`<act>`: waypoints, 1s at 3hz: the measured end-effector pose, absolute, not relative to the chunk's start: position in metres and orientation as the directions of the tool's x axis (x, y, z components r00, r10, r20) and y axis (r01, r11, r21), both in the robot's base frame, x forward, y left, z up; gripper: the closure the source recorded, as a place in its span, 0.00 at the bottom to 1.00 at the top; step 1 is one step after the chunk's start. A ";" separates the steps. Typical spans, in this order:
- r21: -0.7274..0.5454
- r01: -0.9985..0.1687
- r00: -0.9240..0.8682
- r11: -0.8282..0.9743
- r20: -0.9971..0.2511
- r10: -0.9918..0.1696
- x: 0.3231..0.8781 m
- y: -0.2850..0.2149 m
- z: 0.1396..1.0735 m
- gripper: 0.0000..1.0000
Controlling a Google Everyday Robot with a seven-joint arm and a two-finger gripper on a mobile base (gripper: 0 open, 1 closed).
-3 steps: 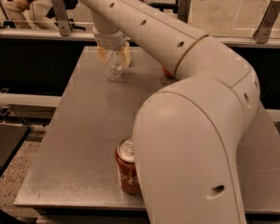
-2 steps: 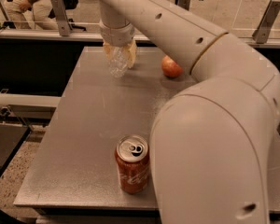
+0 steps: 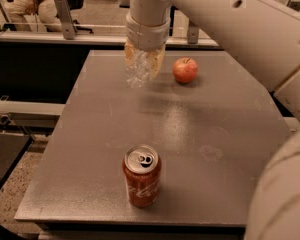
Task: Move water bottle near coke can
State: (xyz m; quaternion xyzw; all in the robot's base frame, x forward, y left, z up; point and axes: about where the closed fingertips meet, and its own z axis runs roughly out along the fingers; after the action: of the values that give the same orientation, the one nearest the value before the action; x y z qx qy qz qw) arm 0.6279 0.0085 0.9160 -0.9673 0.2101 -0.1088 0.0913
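Observation:
My gripper has the water bottle now. Next, I let go of it on the grey table (image 3: 161, 162), close behind the coke can.
The coke can (image 3: 141, 176), red with white script and a silver top, stands upright near the front edge of the grey table (image 3: 215, 134). The water bottle (image 3: 139, 68), clear crinkled plastic, hangs in my gripper (image 3: 144, 56) above the table's far middle, lifted off the surface. The gripper is shut on the bottle's upper part, which hides the cap. The bottle is well behind the can, a little to its left of centre.
A round red apple (image 3: 185, 70) sits on the far part of the table, to the right of the bottle. My white arm (image 3: 270, 39) crosses the upper right and fills the right edge. Rails and a person stand behind the table.
The arm has swung aside and uncovered the can and the apple. The gripper still holds the bottle, now raised clear of the table and slightly nearer the middle.

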 end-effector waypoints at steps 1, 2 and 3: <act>-0.237 -0.390 0.902 -0.890 0.098 -0.421 0.566 -0.008 0.918 1.00; -0.228 -0.383 0.914 -0.895 0.051 -0.403 0.528 -0.015 0.911 1.00; -0.215 -0.372 0.924 -0.903 0.011 -0.383 0.498 -0.019 0.900 1.00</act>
State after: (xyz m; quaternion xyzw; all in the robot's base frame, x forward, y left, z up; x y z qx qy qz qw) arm 0.4975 -0.0194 0.8998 -0.9751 0.1936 -0.0264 0.1048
